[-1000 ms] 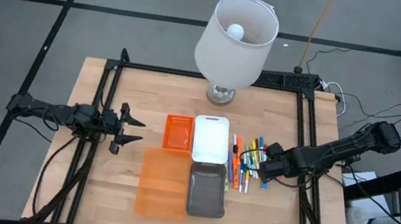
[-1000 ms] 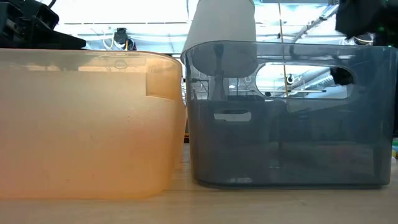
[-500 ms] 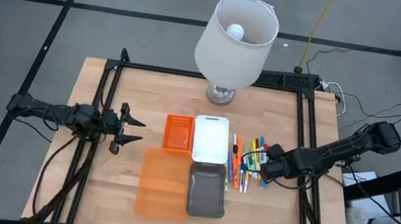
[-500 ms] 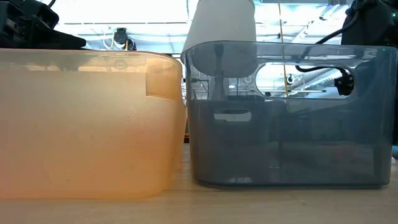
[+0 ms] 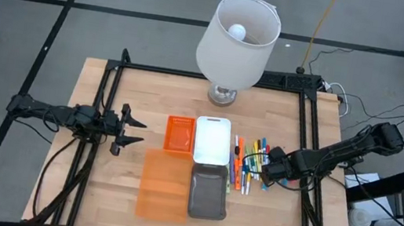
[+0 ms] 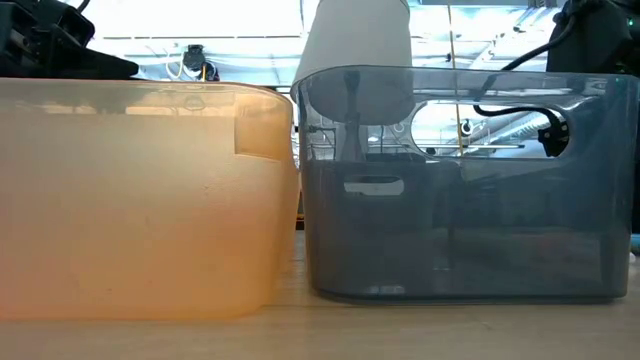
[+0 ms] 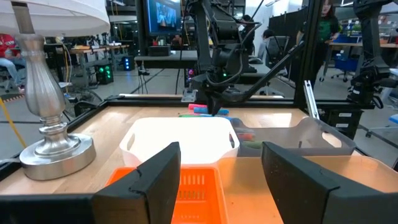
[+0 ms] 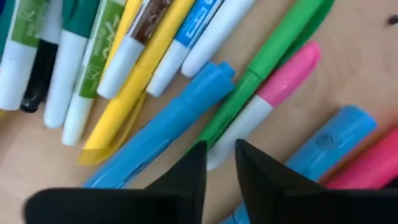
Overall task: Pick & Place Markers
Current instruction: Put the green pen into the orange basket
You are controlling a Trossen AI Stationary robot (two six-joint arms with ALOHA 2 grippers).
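The fingers of my right gripper touch only the white end of the pink-capped marker next to the green marker, so they should open and grab the green marker's body (image 8: pixel 238 96).
Several markers (image 5: pixel 249 164) in yellow, green, blue, pink and orange lie loose on the wooden table, right of the trays. My right gripper (image 5: pixel 265 169) is down on this pile. Its fingers stand almost together (image 8: pixel 221 165) on the white end of a pink-capped marker (image 8: pixel 280 81), which lies beside a green marker (image 8: pixel 273 50) and a blue one (image 8: pixel 174 124). My left gripper (image 5: pixel 133 129) waits open above the table's left part, its fingers (image 7: pixel 221 180) wide apart with nothing between them. My right gripper is at the white barrel end (image 8: pixel 239 134) of the pink-capped marker, with nothing held yet between its two fingers. They come from above, pointing down. The marker lies flat on the table among the others; the fingers hide its very tip.
A small orange tray (image 5: pixel 178 134) and a white tray (image 5: pixel 214 127) stand mid-table, with a big translucent orange tray (image 5: pixel 163 195) and a grey tray (image 5: pixel 207 201) nearer. A lamp (image 5: pixel 237 43) stands at the far edge. Bare wood lies between my left gripper and the trays.
My right arm has come down a little onto the marker pile. The markers and trays lie as before.
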